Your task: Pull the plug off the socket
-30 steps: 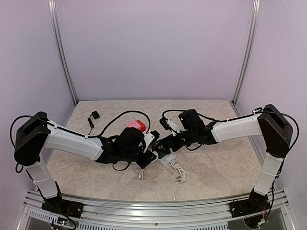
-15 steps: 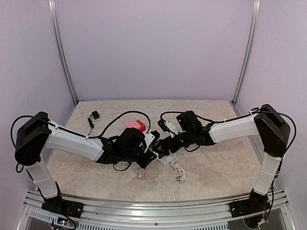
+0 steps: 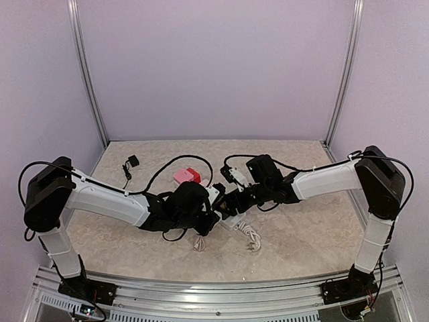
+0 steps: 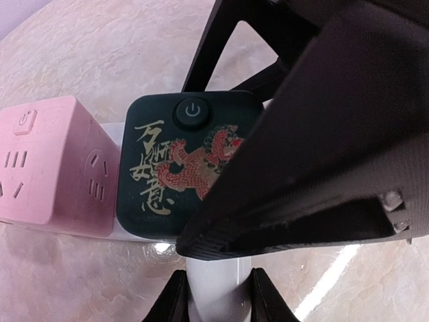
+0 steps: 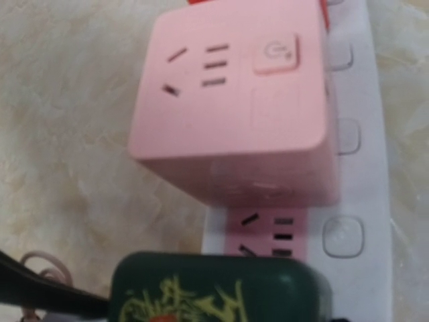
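I will let go of the white plug with my left gripper on the table [image 3: 151, 161] beside the small black adapter, toward the red cube.
The socket is a long white power strip [image 5: 358, 168] with colored outlets. A dark green cube plug with a dragon print [image 4: 181, 161] sits in it, next to a pink cube adapter [image 4: 47, 161]. My left gripper [image 4: 216, 302] is shut on a white charger plug, just below the green plug. My right gripper [image 3: 228, 203] straddles the green plug, and one black finger [image 4: 322, 147] lies along its near side. The right wrist view shows the green plug [image 5: 221, 288] at the bottom edge and the pink cube [image 5: 234, 100] above it; its own fingers are hidden.
A red cube [image 3: 196, 176] stands behind the pink one [image 3: 182, 176]. The strip's thick white cord [image 3: 251, 238] coils near the front. A small black adapter [image 3: 133, 161] with a black cable lies at the back left. Both arms meet mid-table.
Both grippers have closed in on the strip: the left arm shifted slightly right, the right arm slightly left. The pink and red cubes moved a little left.
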{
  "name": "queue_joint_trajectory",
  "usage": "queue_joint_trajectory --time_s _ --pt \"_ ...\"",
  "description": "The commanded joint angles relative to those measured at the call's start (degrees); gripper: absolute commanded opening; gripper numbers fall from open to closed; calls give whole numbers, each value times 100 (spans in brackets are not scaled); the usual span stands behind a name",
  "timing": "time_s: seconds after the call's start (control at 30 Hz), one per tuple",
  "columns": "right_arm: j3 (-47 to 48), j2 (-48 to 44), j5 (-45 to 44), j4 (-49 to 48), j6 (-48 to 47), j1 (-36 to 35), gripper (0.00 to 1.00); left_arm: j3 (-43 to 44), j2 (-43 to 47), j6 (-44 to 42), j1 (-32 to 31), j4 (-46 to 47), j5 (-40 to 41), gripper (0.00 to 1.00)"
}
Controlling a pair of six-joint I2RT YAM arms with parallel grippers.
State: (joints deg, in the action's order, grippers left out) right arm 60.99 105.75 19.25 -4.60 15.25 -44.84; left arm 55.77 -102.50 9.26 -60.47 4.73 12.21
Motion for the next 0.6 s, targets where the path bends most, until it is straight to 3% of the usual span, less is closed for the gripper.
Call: queue_joint_trajectory --time_s 0.0,0.1,0.3,0.57 --pt "-30 344 -441 320 -70 28 52 -306 -86 344 131 53 -681 2" --pt "-43 371 -494 347 -113 28 51 -436 68 429 118 170 -719 1" --pt "-50 418 -570 355 -122 30 50 344 -510 -474 -426 -952 383 0" --pt "-120 401 -642 348 -138 63 45 -373 507 428 322 -406 -1367 0"
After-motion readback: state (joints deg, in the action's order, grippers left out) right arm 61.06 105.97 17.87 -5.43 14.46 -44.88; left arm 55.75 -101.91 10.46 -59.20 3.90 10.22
